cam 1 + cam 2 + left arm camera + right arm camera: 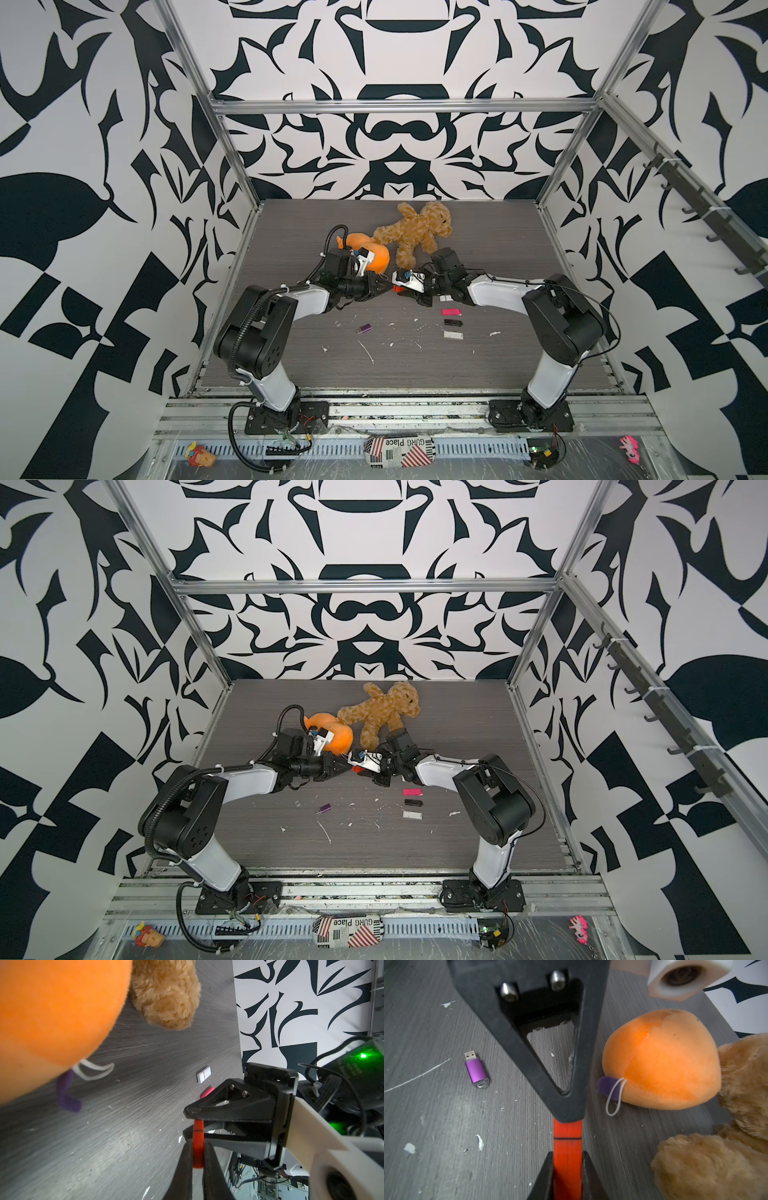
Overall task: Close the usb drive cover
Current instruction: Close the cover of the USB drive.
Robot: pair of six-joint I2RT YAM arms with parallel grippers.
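Note:
I should use my right gripper to set the red usb drive, which hangs above the table's middle, down just behind the white drive next to the pink drive (pixel 443 283).
A red usb drive (pixel 397 288) (pixel 354 768) hangs above the middle of the table, held from both ends. My left gripper (pixel 197 1144) is shut on one end of the red drive (pixel 197 1147). My right gripper (pixel 567 1154) is shut on the other end of the drive (pixel 567 1142). In the right wrist view a thin dark seam crosses the red body between the two grips, and the two parts sit flush. The left gripper's finger (pixel 550 1064) hides the far end. I cannot tell which part is the cover.
A purple uncapped drive (pixel 365 329) (pixel 476 1070) lies on the table near the front. Pink (pixel 451 311), black (pixel 453 322) and white (pixel 453 334) drives lie under the right arm. An orange plush (pixel 376 255) and a teddy bear (pixel 415 232) lie just behind the grippers.

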